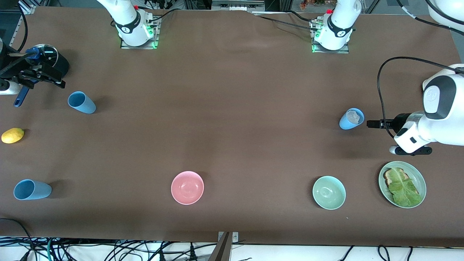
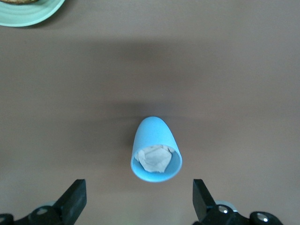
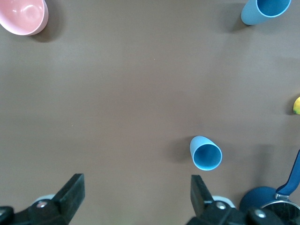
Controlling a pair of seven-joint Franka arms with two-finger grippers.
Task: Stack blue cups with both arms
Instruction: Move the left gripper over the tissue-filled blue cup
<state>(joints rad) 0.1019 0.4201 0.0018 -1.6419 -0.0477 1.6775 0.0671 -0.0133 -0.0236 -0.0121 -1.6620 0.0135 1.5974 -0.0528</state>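
Note:
Next, I close my left gripper on the cup's rim [image 1: 363, 116] [image 2: 132, 167] nearest the left arm, to take the light-blue cup with crumpled white paper in it.
Three light-blue cups are on the brown table. One cup [image 1: 351, 119], with crumpled white paper in it, is toward the left arm's end; it also shows in the left wrist view [image 2: 157, 152]. My left gripper [image 1: 375, 124] is open beside it, not touching; its midpoint in the left wrist view [image 2: 139, 199] is just short of the cup. A second cup [image 1: 81, 102] [image 3: 206, 153] is toward the right arm's end. My right gripper [image 1: 54, 78] [image 3: 136, 197] is open and empty above the table beside it. A third cup [image 1: 32, 189] [image 3: 265, 10] is nearer the front camera.
A dark blue saucepan [image 1: 54, 59] [image 3: 269, 204] sits by the right gripper. A lemon [image 1: 12, 135] [image 3: 296, 105] lies between the two cups at that end. A pink bowl [image 1: 187, 187], a pale green bowl [image 1: 328, 192] and a green plate [image 1: 420, 181] with toast and lettuce are near the front edge.

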